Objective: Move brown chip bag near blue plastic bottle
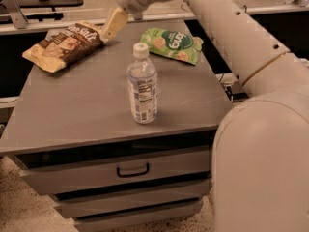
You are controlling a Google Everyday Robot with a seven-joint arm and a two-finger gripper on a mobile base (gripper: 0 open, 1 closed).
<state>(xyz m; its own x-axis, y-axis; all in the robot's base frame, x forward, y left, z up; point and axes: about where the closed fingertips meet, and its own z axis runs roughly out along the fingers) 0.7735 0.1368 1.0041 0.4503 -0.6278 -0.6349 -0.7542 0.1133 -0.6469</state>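
Note:
I will next grip the brown chip bag's end [99, 32] facing the green snack bag.
The brown chip bag [63, 45] lies flat at the back left of the grey table top [87, 105]. The clear plastic bottle [142, 85] stands upright near the middle of the table, well apart from the bag. My gripper [110, 29] reaches down from the arm [227, 28] at the back. Its tan tip is at the right end of the chip bag, touching or just above it. The bag rests on the table.
A green snack bag [172, 44] lies at the back right of the table, behind the bottle. The table has drawers [130, 170] in its front. My arm's large body [263, 163] fills the right side. Dark shelving stands behind the table.

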